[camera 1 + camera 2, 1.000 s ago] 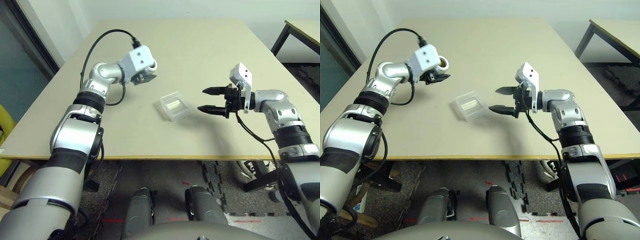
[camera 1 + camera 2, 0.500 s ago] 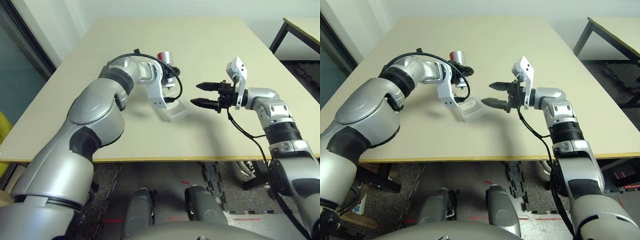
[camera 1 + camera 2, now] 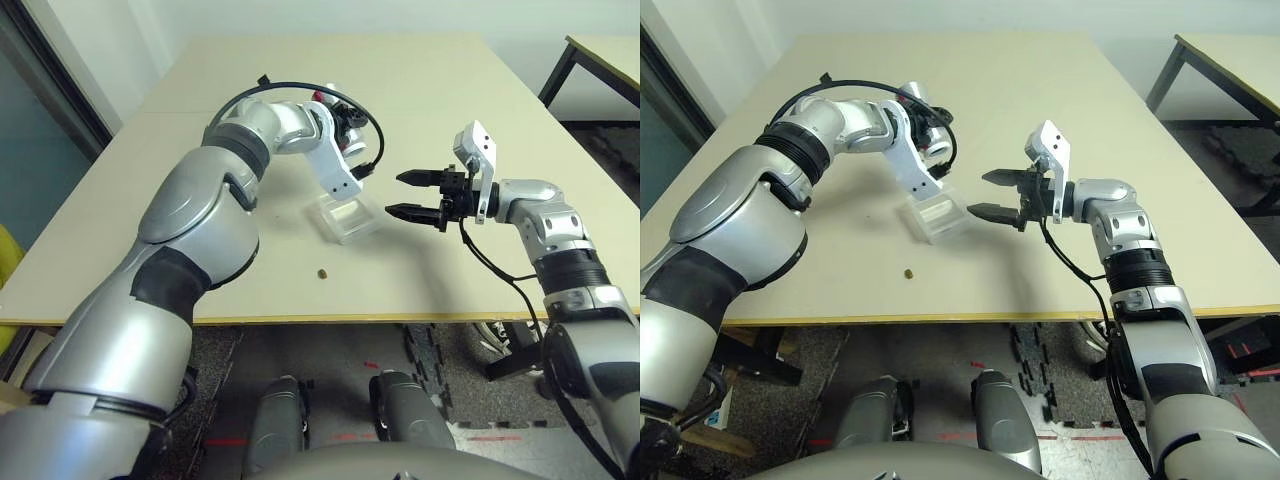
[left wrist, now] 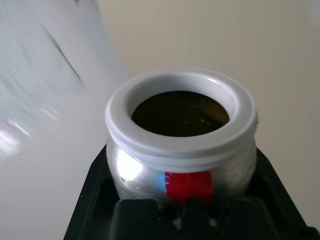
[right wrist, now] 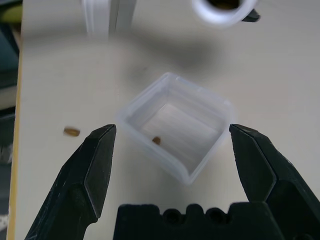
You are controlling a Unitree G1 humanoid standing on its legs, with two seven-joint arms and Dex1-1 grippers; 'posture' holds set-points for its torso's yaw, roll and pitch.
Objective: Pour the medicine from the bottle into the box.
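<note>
Next, my left gripper stands the bottle on the bare table [image 3: 282, 211] beside the clear box, opposite my right gripper.
My left gripper [image 3: 343, 128] is shut on the bottle [image 4: 182, 145], a silvery cylinder with a red mark and a white rim. The bottle has no cap on and hangs tilted just beyond the far left side of the box [image 3: 345, 215], with its mouth [image 5: 222, 7] turned toward my right gripper. The clear box lies on the table and one brown pellet of medicine [image 5: 156, 140] rests inside it. A second pellet [image 3: 322, 273] lies on the table in front of the box. My right gripper [image 3: 394, 194] stands open just right of the box, fingers pointing at it.
The beige table [image 3: 430, 90] stretches far and right of the box. Its front edge [image 3: 300, 318] runs a short way in front of the loose pellet. Another table's corner [image 3: 600, 60] stands at the far right. A black cable [image 3: 270, 88] loops over my left wrist.
My left arm swung from the far left to the box with the bottle and tipped it. One pellet now lies in the box and another on the table. The right gripper shifted slightly.
</note>
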